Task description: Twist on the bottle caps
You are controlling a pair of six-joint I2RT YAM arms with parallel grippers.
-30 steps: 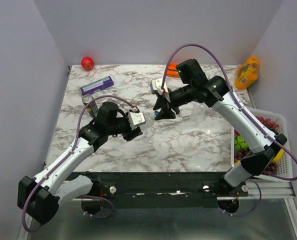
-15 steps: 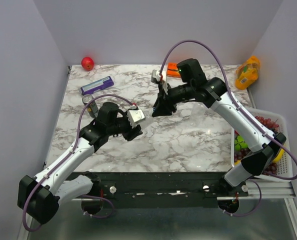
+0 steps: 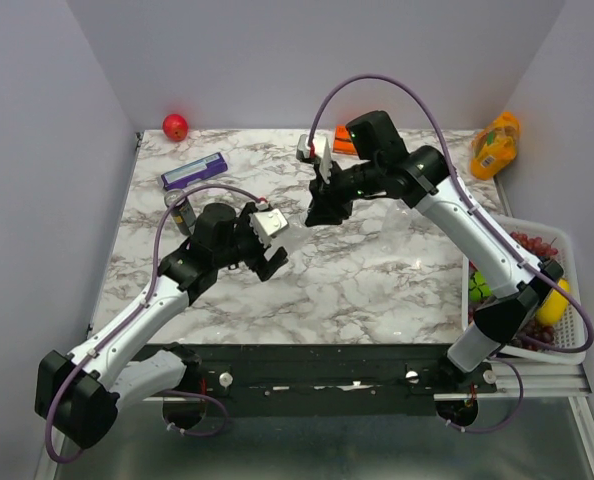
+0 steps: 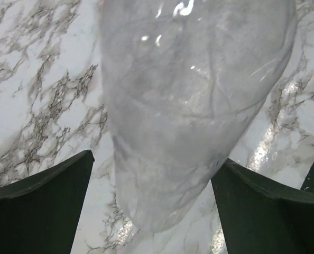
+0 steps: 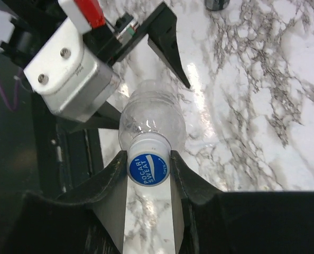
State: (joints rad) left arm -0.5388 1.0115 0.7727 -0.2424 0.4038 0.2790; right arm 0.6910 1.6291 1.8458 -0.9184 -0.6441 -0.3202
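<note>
The robot's right gripper needs to release the white cap, so that its clear bottle, now hanging over the marble, stays on the marble [image 3: 369,242] close beside the other clear bottle.
A clear bottle [image 5: 151,119] hangs over the marble between my two grippers. Its white cap carries a blue label [image 5: 148,170] printed POCARI SWEAT. My right gripper [image 5: 148,159] is shut on that cap from both sides; in the top view the right gripper [image 3: 320,214] is at the table's middle. In the left wrist view the bottle's body [image 4: 188,106] fills the space between the dark fingers [image 4: 40,206], which stand wide of it. My left gripper [image 3: 277,248] is open, just left of the right one. One other clear bottle shows on the table, right of the right gripper.
A dark can [image 3: 180,206] stands behind the left arm, with a purple box [image 3: 194,171] and a red apple [image 3: 175,127] further back. An orange pack [image 3: 495,145] sits at the far right corner. A white basket [image 3: 567,262] of fruit is at the right edge.
My left gripper has opened and let go of the bottle's body. My right gripper has tightened on the cap and shifted slightly back, its wrist turned.
</note>
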